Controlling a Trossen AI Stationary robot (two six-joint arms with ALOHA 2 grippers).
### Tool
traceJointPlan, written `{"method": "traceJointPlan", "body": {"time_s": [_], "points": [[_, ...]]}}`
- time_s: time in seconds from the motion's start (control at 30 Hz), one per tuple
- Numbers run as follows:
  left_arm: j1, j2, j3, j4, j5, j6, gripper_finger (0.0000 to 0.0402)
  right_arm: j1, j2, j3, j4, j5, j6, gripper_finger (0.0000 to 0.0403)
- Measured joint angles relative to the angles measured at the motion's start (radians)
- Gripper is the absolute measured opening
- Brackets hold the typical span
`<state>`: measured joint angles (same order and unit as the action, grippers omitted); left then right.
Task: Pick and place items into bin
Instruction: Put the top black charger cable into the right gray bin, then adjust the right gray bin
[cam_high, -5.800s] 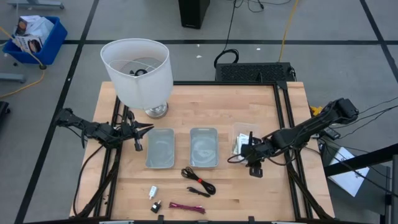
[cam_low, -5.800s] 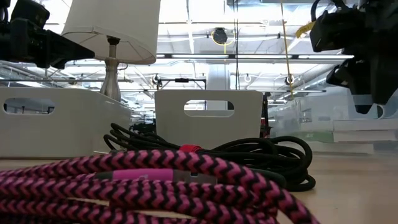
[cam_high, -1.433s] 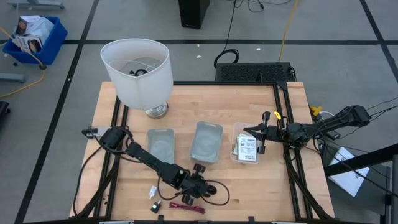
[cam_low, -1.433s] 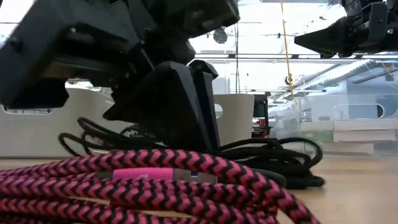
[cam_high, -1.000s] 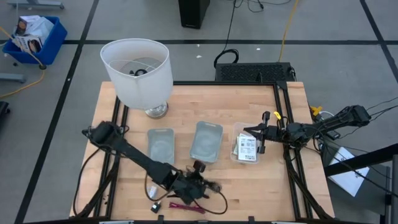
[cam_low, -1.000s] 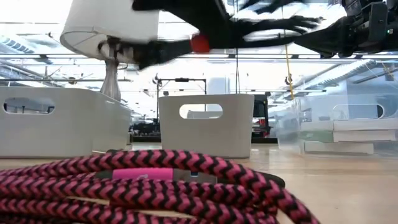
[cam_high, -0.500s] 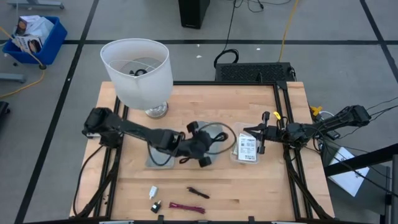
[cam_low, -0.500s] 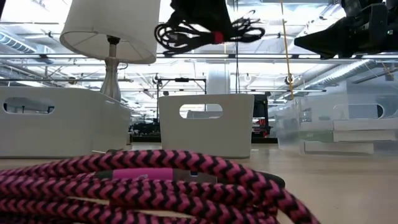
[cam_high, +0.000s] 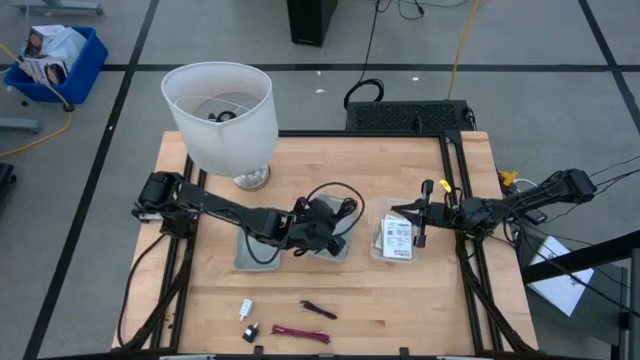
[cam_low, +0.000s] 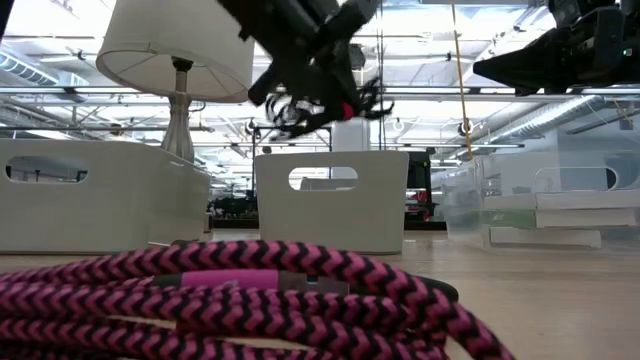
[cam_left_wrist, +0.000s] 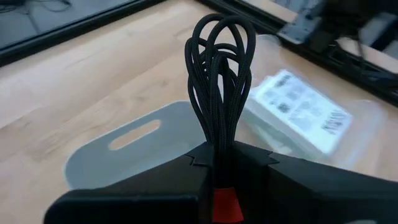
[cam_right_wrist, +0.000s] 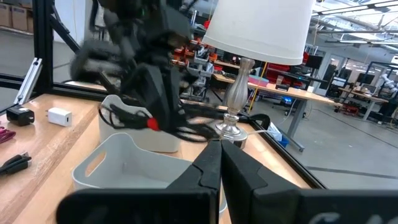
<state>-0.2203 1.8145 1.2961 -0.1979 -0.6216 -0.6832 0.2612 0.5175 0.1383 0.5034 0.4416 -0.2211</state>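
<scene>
My left gripper needs to release the black cable in the middle grey bin's far corner (cam_high: 337, 214) (cam_left_wrist: 185, 148), next to the clear bin.
My left gripper (cam_high: 325, 222) hangs over the middle grey bin (cam_high: 341, 251), shut on a coiled black cable (cam_high: 343, 207) that has a red band (cam_left_wrist: 222, 204). A red-magenta cable (cam_high: 300, 334), a white plug (cam_high: 245, 308), a small black piece (cam_high: 250, 330) and a short black strip (cam_high: 318, 309) lie flat near the table's front edge. White packets (cam_high: 395, 234) lie in a clear bin at the right. Just right of that bin my right gripper (cam_high: 414, 214) hovers shut, with nothing in it. My left gripper pinches the bundled strands of the cable (cam_left_wrist: 219, 149) between its two fingers, just beside the red band. The fingers come from the table's left, slanting down. The cable's loops (cam_left_wrist: 221, 50) stick out past the fingertips, clear of the bin below.
A second grey bin (cam_high: 258, 255) stands left of the middle one. The big white lamp (cam_high: 222, 115) is at the far left of the table. The clear bin (cam_high: 380, 212) sits between the middle bin and my right gripper.
My left gripper has carried the black cable up from the table's near edge toward the far side, to above the middle bin. It has then come down and tipped. The cable is lifted clear of the table. The right arm has stayed still, its gripper shut.
</scene>
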Motion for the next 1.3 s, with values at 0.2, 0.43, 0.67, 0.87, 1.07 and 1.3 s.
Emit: {"method": "traceJointPlan", "body": {"time_s": [0.2,0.43,0.67,0.87,1.07,1.3], "points": [[0.011,-0.001,-0.090,0.104,-0.009,-0.004,0.0035,0.000,0.000,0.000,0.000,0.000,0.000,0.0004],[0.026,0.002,-0.153,0.167,-0.015,0.009,0.0035,0.000,0.000,0.000,0.001,0.001,0.000,0.0004],[0.026,0.064,-0.147,0.211,0.019,0.037,0.0035,0.000,0.001,0.000,0.001,0.001,-0.001,0.0004],[0.026,0.091,-0.149,0.255,0.048,0.050,0.0079,0.000,-0.001,0.000,-0.005,0.002,-0.001,0.0004],[0.026,0.092,-0.147,0.282,0.048,0.070,0.0169,0.000,-0.002,-0.001,-0.007,0.002,-0.001,0.0004],[0.023,0.082,-0.147,0.295,0.071,0.142,0.0211,0.000,-0.002,-0.001,-0.007,0.002,-0.002,0.0004]]}}
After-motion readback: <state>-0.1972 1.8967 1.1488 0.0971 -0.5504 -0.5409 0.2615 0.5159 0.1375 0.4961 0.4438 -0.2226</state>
